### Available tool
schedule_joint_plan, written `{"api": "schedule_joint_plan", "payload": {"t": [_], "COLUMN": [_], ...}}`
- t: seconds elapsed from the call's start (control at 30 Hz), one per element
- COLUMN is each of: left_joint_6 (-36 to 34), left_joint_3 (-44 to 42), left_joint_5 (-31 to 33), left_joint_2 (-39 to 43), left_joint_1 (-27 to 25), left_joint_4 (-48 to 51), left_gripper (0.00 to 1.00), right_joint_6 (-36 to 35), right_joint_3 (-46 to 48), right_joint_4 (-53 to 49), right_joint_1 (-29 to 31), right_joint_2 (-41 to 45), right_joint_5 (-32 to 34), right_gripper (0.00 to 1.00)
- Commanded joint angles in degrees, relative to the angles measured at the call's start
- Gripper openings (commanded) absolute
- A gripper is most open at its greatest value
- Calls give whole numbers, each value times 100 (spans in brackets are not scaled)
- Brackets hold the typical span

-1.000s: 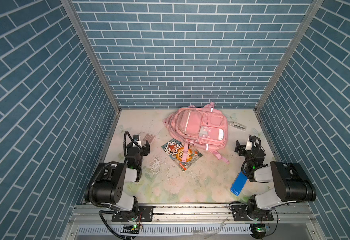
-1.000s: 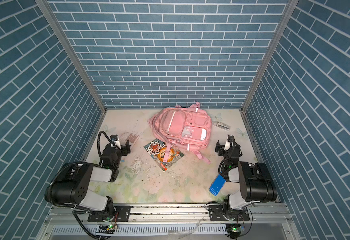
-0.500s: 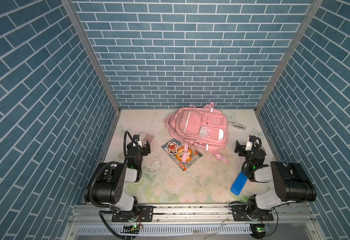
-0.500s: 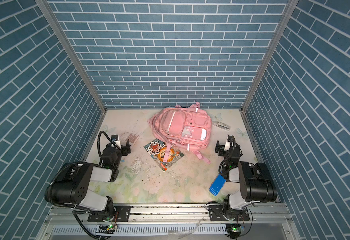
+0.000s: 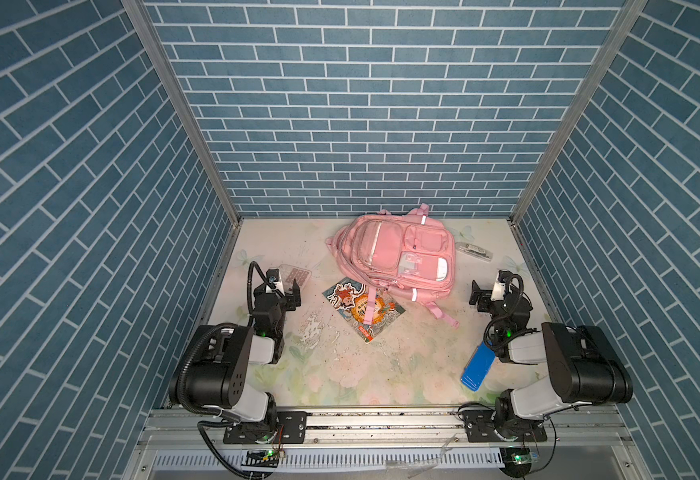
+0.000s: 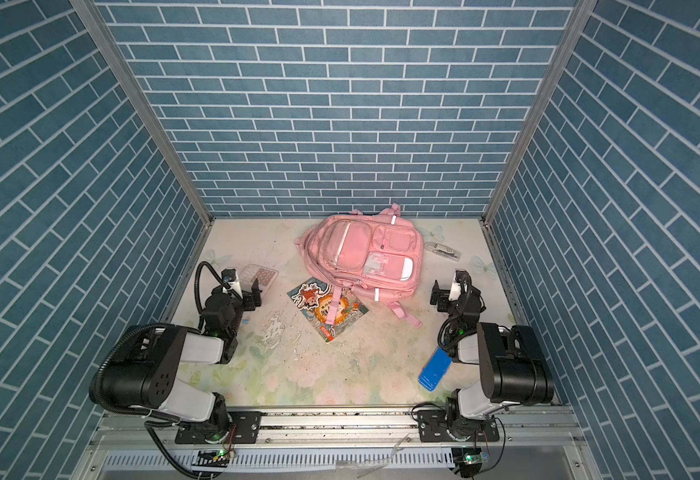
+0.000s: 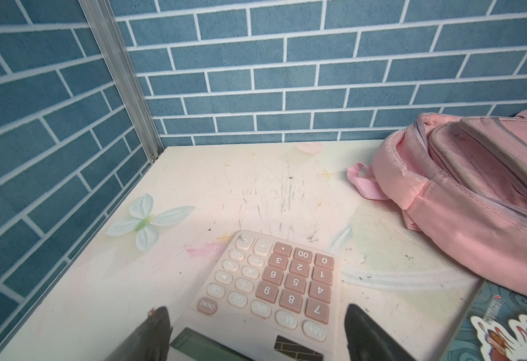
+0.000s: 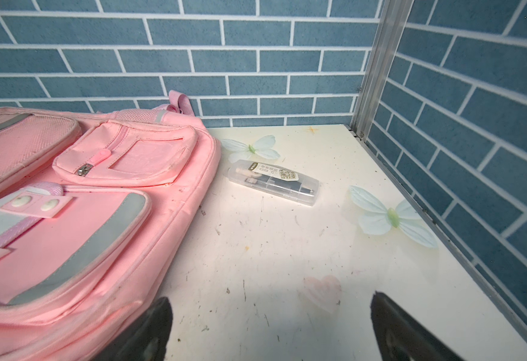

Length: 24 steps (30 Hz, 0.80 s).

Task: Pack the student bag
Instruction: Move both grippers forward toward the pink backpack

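The calculator is to be passed by my left gripper, which should then close on the student bag's zipped edge (image 5: 350,264) (image 7: 441,180), at the near corner of the end that faces the calculator.
The student bag (image 5: 394,253) (image 6: 364,257) is a large pink backpack lying flat at the back middle of the table, pockets up and zipped. One pink strap lies across a colourful book (image 5: 362,309). My left gripper (image 5: 285,286) (image 7: 256,311) stands open low over a pink calculator (image 7: 274,281) (image 6: 259,276), its fingers on either side of the display end, apart from it. My right gripper (image 5: 488,286) (image 8: 270,300) is open over bare table just right of the bag (image 8: 68,203), holding nothing.
A clear pen case (image 8: 274,182) (image 5: 473,250) lies right of the bag near the back wall. A blue case (image 5: 477,366) lies by the right arm's base. Blue brick walls close in the table (image 5: 402,365) on three sides.
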State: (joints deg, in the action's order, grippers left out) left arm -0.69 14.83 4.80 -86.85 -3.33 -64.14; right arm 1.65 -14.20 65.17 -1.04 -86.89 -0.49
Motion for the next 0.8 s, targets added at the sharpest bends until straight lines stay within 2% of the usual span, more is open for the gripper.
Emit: {"api": "schedule_joint_plan", "payload": {"t": [0.0,0.27,0.33,0.4,0.47,0.57,0.63,0.7,0.77], "left_joint_6": [-45,-59,-96,-63,140,477,884,1261,1662], "left_joint_3": [92,56,137,482,1046,2253,3042,3588,3923], "left_joint_5": [-68,-79,-213,-125,14,-465,-427,-518,-720], "left_joint_2": [1,27,215,607,976,1229,1171,993,738], "left_joint_1": [11,26,19,12,-1,-93,-411,-697,-939], "left_joint_4": [-121,-171,105,1041,2265,4379,5590,6109,6227], "left_gripper": [88,87,88,87,87,87,87,87,87], "right_joint_6": [-33,-53,-96,-113,70,634,1038,1200,1285], "right_joint_3": [-79,-42,35,-58,-342,-1074,-1429,-1590,-1625], "right_joint_4": [97,192,179,-379,-1412,-3305,-4153,-4580,-4774], "right_joint_1": [-36,-24,-20,-18,-19,66,409,866,1389], "right_joint_2": [-19,0,275,771,1350,2117,2369,2488,2522], "right_joint_5": [-65,-60,-98,-86,-72,-719,-642,-476,-270], "right_gripper": [98,96,96,94,92,82,80,80,79]}}
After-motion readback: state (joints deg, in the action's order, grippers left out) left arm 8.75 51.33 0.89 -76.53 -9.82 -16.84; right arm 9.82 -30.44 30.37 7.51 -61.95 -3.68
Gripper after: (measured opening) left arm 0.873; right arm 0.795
